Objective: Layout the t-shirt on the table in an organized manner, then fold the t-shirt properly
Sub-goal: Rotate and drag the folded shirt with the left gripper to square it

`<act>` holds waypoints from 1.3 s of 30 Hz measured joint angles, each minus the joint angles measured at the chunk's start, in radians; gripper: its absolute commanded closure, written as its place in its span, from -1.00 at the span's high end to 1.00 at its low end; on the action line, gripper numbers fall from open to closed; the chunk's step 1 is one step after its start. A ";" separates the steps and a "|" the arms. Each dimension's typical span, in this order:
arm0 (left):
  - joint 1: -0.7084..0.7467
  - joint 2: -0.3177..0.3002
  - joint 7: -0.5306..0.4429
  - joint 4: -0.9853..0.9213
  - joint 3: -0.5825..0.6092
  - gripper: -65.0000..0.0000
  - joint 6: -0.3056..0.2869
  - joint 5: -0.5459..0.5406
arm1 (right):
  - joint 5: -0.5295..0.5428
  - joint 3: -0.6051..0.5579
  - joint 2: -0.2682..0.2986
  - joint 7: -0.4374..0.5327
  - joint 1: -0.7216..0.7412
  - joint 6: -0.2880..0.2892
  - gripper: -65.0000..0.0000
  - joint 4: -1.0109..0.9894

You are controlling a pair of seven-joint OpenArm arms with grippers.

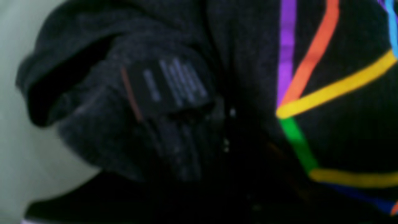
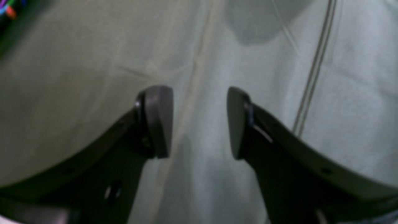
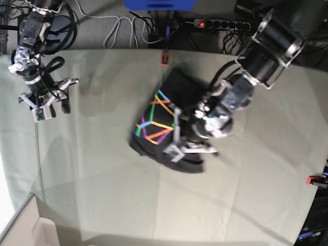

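My left gripper is going to release the black t-shirt on the table (image 3: 136, 121) by the plain edge of the heap, on the side away from my base.
The black t-shirt (image 3: 159, 115) lies crumpled in a heap in the middle of the table (image 3: 102, 169), its rainbow line print facing up on the heap's left side. My left gripper (image 3: 177, 143) is pressed down onto the heap's near edge and looks shut on bunched cloth. In the left wrist view the t-shirt (image 1: 326, 93) fills the frame, the neck label (image 1: 168, 84) shows, and the fingers are hidden in dark fabric. My right gripper (image 2: 199, 123) hangs open over bare table cloth (image 2: 77, 62) at the far left (image 3: 48, 105), well away from the shirt.
A thin seam (image 2: 314, 71) runs across the cloth beside the right gripper. Red clamps sit at the far edge (image 3: 165, 57) and the right edge (image 3: 316, 180). A power strip (image 3: 220, 23) and loose cables (image 3: 123, 25) lie behind the table. A cardboard box (image 3: 31, 230) stands at the near left corner.
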 measured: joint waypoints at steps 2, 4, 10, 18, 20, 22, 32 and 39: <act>-0.013 0.000 -0.067 -0.002 0.076 -1.00 -0.003 0.031 | 0.000 0.002 0.006 0.000 -0.001 0.000 -0.13 0.000; -0.027 0.003 -0.148 -0.008 0.149 -1.00 -0.014 0.040 | -0.003 0.002 0.005 -0.003 -0.001 0.000 -0.13 0.000; -0.059 0.035 -0.285 -0.014 0.219 -1.00 -0.256 0.048 | -0.002 0.002 0.005 0.000 0.002 0.000 -0.13 0.000; -0.158 0.132 -0.302 -0.232 0.220 -0.98 -0.309 0.041 | -0.003 0.002 0.019 -0.001 0.002 0.000 -0.13 0.000; -0.172 0.149 -0.299 -0.261 0.219 -0.98 -0.307 0.042 | -0.003 0.001 0.018 0.000 0.002 0.000 -0.13 0.000; -0.181 0.158 -0.299 -0.276 0.223 -0.98 -0.308 0.043 | -0.003 0.001 0.018 0.000 0.000 0.000 -0.13 0.000; -0.242 0.181 -0.293 -0.279 0.226 0.23 -0.304 0.069 | -0.003 0.001 0.018 0.000 0.002 0.000 -0.13 0.000; -0.254 0.180 -0.296 -0.269 0.220 0.57 -0.305 0.286 | -0.003 -0.001 0.018 0.000 0.002 0.000 -0.13 0.000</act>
